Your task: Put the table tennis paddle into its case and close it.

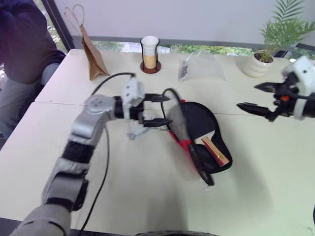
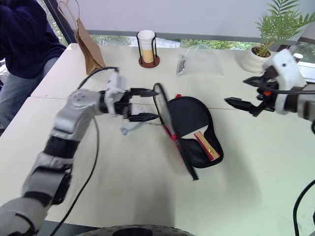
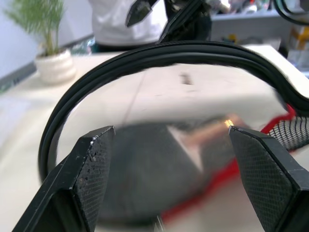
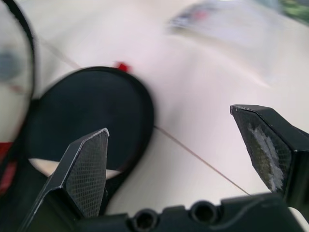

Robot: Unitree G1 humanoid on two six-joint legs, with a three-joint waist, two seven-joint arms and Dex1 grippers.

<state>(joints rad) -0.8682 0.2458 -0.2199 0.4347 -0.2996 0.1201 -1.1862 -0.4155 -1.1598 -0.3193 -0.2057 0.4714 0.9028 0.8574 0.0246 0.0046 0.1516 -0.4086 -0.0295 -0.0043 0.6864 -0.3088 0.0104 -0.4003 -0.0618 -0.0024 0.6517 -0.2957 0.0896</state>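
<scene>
The case sits crooked to the table's edge, so next my right gripper pinches the case's rim (image 1: 224, 141) beside the paddle's handle and pulls the case straight before zipping it.
The case (image 1: 221, 165) lies open in the middle of the table. The table tennis paddle lies in its lower half, black face (image 1: 199, 120) away from me and tan, red-striped handle (image 1: 215, 149) toward me. The case's lid (image 1: 178, 120) stands up on edge along the left side, red trim at its hinge. My left gripper (image 1: 168, 110) hovers open and level just left of the lid, whose black rim (image 3: 159, 50) arcs beyond its fingers without being pinched. My right gripper (image 1: 247, 97) hangs open above the table, right of the case and apart from it.
Along the table's far side stand a brown paper bag (image 1: 93, 56), a cup in a dark holder (image 1: 150, 53), a clear plastic bag (image 1: 202, 66) and a potted plant (image 1: 266, 56). A person (image 1: 24, 44) sits at the far left corner. A small clear scrap (image 1: 134, 133) lies under my left gripper.
</scene>
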